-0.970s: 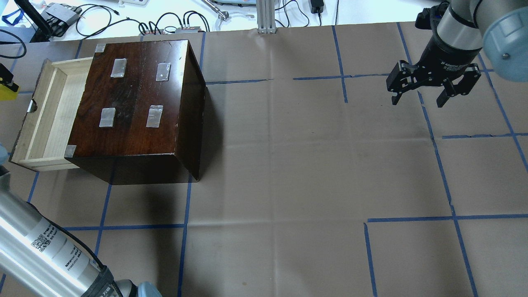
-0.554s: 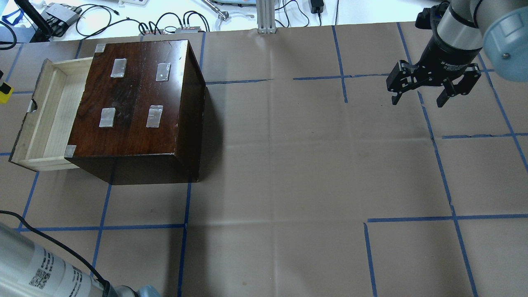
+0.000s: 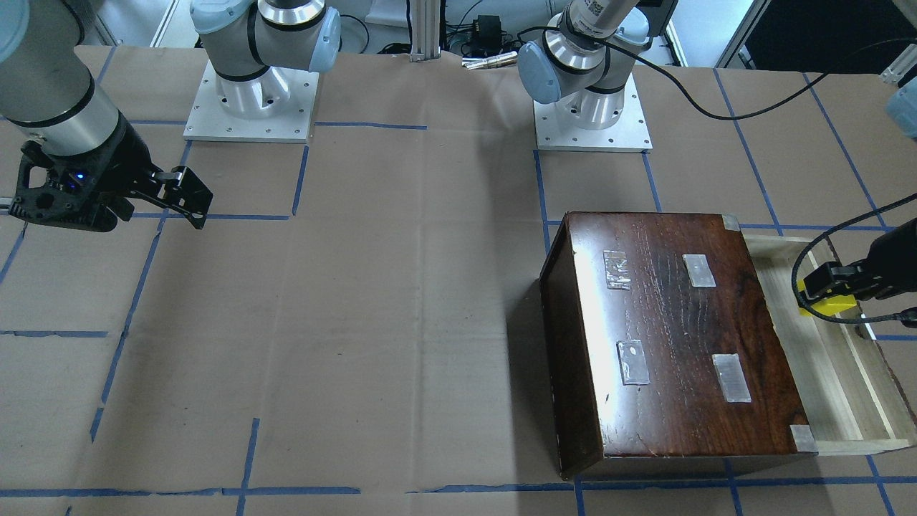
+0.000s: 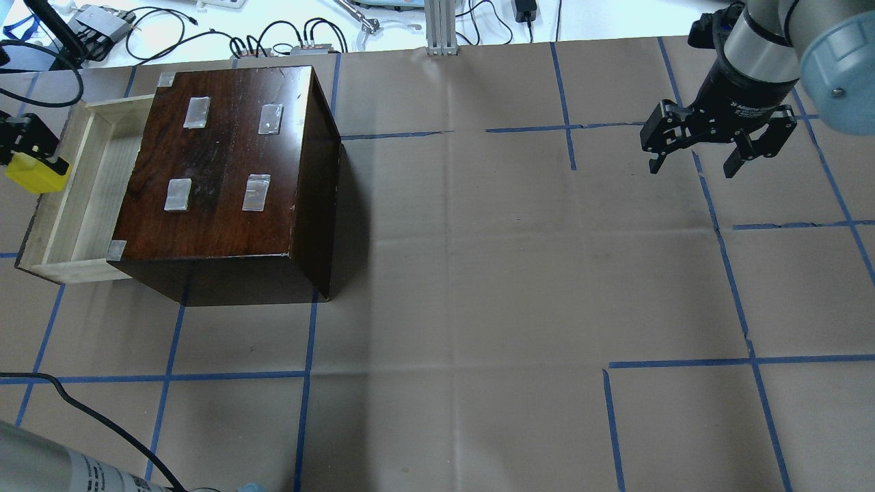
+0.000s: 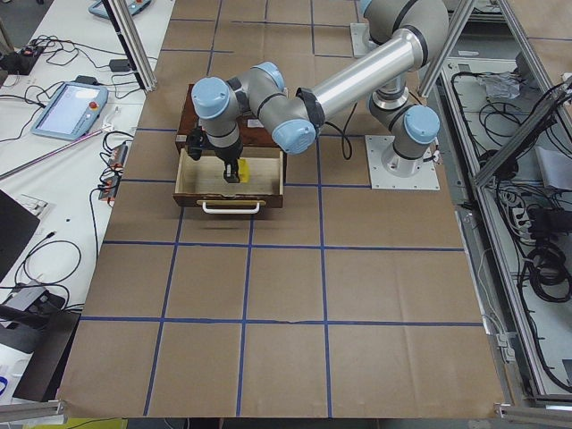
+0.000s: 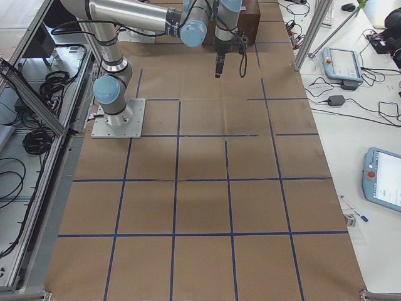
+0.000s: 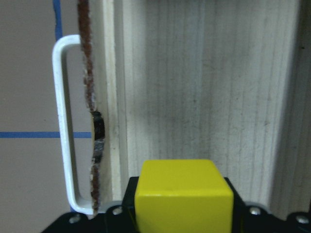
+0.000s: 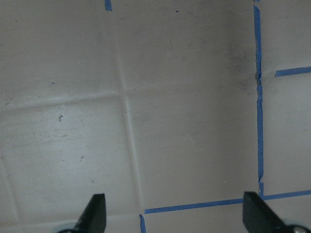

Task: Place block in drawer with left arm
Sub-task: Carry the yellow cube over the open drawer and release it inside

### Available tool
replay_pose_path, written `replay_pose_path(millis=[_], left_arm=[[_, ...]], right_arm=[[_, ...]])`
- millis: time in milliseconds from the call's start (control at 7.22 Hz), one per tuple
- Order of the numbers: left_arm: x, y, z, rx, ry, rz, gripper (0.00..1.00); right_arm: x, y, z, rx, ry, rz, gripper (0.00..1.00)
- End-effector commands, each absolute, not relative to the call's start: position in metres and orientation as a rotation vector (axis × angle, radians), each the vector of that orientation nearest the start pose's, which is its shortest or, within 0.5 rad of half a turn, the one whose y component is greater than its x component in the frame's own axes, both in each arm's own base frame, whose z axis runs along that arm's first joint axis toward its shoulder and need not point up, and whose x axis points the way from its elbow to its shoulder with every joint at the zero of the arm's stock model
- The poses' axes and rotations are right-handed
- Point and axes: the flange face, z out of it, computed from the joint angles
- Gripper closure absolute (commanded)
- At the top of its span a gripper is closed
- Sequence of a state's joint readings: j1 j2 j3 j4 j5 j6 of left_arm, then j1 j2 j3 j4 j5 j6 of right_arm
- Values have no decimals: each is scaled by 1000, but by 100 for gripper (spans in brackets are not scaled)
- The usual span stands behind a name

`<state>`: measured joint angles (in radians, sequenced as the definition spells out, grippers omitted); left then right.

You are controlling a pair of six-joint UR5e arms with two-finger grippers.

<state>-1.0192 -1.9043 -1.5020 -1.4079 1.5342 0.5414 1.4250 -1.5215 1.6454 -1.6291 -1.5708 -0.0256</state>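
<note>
The robot's left gripper will release the yellow block on the pale drawer's bottom [image 3: 801, 336] [image 7: 206, 150], halfway along the dark-brown cabinet's edge. The block now hangs above the open drawer's front.
The yellow block [image 4: 34, 176] is clamped in my left gripper [image 4: 31, 158], which is shut on it. It hangs above the front part of the open drawer [image 4: 96, 184], just inside the dark front panel. The left wrist view shows the block [image 7: 183, 194] over the pale wooden drawer floor [image 7: 204, 97]. In the front-facing view the block [image 3: 831, 304] is under the gripper [image 3: 838, 285], above the drawer [image 3: 824, 373]. My right gripper [image 4: 692, 167] is open and empty, far away at the back right.
The dark-brown cabinet [image 4: 219, 164] with taped patches on top stands back left, its drawer pulled out to the left. A white wire handle [image 7: 60, 121] sits on the drawer front. Cables and equipment lie beyond the table's far edge [image 4: 273, 41].
My left gripper with the block has moved right, from the view's left edge to above the drawer's front. The left forearm has slid partly out of the lower left corner. The right arm has not moved.
</note>
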Motion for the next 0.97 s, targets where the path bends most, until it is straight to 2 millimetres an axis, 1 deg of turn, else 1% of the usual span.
replay_pose_path(millis=[0,139,554,831], left_arm=[[201,-597,323,-23,3230,126,100],[203,-603,312,-22,3237,131,100],[191,-613,311,18,3230,108,99],[188,-614,309,26,3232,111,98]], right_arm=[[59,-517,432,190,3129,103,0],[59,-517,433,187,3129,101,0],[59,-517,432,190,3129,103,0],[59,-517,432,187,3129,103,0]])
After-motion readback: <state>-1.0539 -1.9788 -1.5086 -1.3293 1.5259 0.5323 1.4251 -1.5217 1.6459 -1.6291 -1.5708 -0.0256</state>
